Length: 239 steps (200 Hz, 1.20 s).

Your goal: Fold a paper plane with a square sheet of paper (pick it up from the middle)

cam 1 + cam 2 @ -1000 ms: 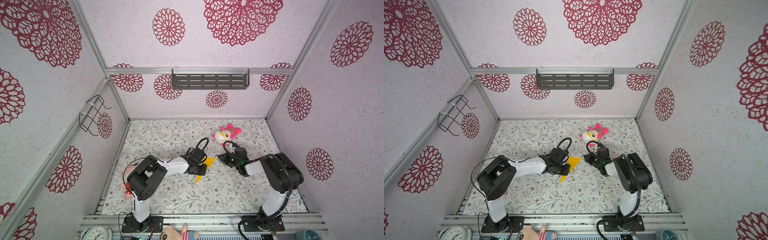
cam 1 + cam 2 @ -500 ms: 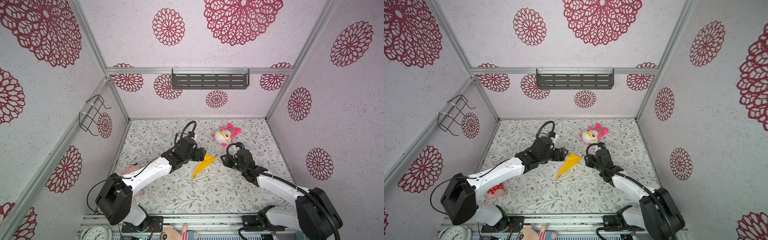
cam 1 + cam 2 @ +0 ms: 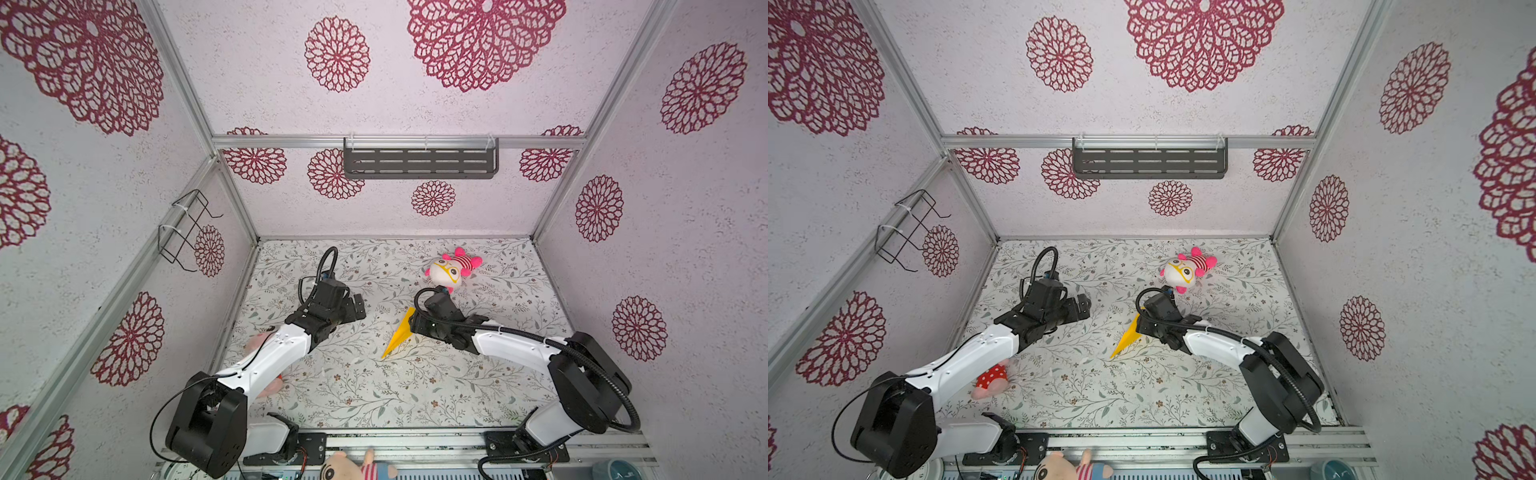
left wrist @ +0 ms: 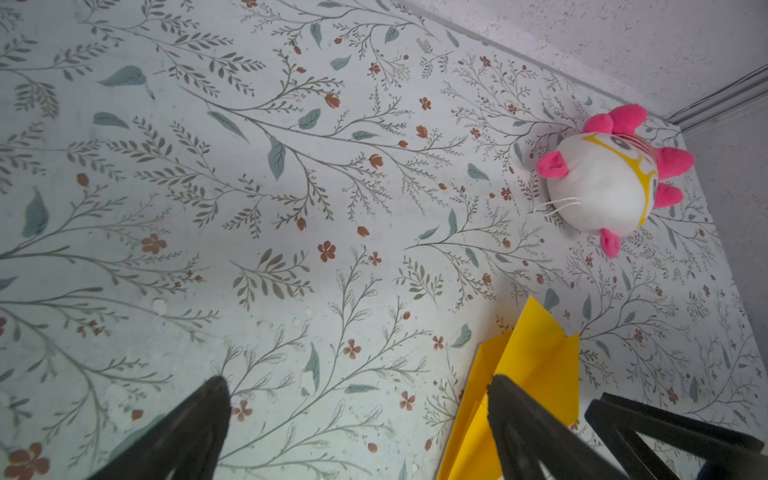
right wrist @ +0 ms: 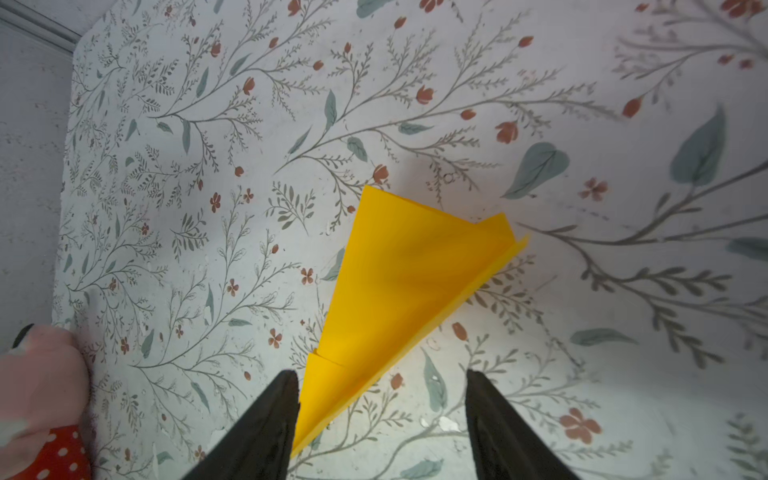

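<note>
The paper plane leans onto one wing past the left gripper's finger, so the right gripper needs to prop it up while the left gripper pinches its middle fold [image 5: 412,340].
The square sheet of paper shows as a folded yellow-orange paper plane [image 3: 398,338] [image 3: 1128,337], a narrow dart lying on the floral table mid-table. My right gripper [image 3: 412,331] [image 3: 1142,328] hovers over it, open. In the right wrist view the paper plane [image 5: 399,282] runs beside one fingertip [image 5: 286,386] of the right gripper [image 5: 382,376], not clamped. My left gripper [image 3: 358,306] [image 3: 1082,306] stands wide open to the left of the plane, apart from it. In the left wrist view the left gripper [image 4: 357,386] holds nothing, and the paper plane [image 4: 536,357] lies past one finger.
A pink-and-white plush toy [image 3: 451,268] [image 3: 1185,270] [image 4: 602,183] lies behind the right gripper. A red spotted plush [image 3: 990,380] [image 5: 45,415] lies under the left arm. Another plush [image 3: 357,469] sits at the front rail. Walls carry a dark shelf [image 3: 419,162] and a wire basket [image 3: 187,232].
Both grippers, shut at the plane a second ago, have opened. The left arm has drawn back to the left, and the plane now lies free on the table under the right gripper.
</note>
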### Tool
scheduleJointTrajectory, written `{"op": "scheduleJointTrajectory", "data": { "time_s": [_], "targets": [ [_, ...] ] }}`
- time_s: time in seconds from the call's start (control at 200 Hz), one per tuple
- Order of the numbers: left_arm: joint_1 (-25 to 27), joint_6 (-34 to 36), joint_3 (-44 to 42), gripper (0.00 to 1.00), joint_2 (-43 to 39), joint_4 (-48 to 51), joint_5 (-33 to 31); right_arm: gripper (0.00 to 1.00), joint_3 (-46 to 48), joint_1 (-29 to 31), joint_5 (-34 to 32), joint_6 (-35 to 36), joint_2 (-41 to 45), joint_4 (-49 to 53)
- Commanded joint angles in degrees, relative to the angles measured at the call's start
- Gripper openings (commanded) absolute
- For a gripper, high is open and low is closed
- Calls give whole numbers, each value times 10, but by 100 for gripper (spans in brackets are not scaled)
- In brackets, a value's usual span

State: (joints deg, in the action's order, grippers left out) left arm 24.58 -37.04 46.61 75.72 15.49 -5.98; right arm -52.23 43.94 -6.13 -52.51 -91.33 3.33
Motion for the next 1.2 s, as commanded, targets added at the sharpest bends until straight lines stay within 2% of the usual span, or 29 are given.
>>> {"op": "scheduleJointTrajectory", "data": {
  "time_s": [0.0, 0.195, 0.365, 0.525, 0.73, 0.991, 1.106, 1.191],
  "targets": [
    [-8, 5, -9, 100, -10, 5, 21, 66, -43, 7, -30, -69, -31, 39],
    [-9, 25, -11, 98, -7, 7, 51, 47, -41, 10, -56, -139, -46, 72],
    [-10, 39, 6, 94, 11, 14, 92, 31, -8, 9, -35, -161, -33, 43],
    [-10, 23, 6, 90, 31, -17, 160, 26, 21, 6, -15, -169, -26, -1],
    [5, 14, 9, 81, 65, -71, 259, 11, 30, -23, 39, -145, -37, -45],
    [68, 47, 41, 69, 112, -55, 266, 10, 52, -55, 96, -91, -53, -94],
    [85, 56, 64, 69, 148, -34, 257, 10, 51, -63, 111, -79, -64, -102],
    [95, 56, 79, 67, 173, -33, 274, 10, 50, -67, 121, -74, -69, -108]
  ]
}}
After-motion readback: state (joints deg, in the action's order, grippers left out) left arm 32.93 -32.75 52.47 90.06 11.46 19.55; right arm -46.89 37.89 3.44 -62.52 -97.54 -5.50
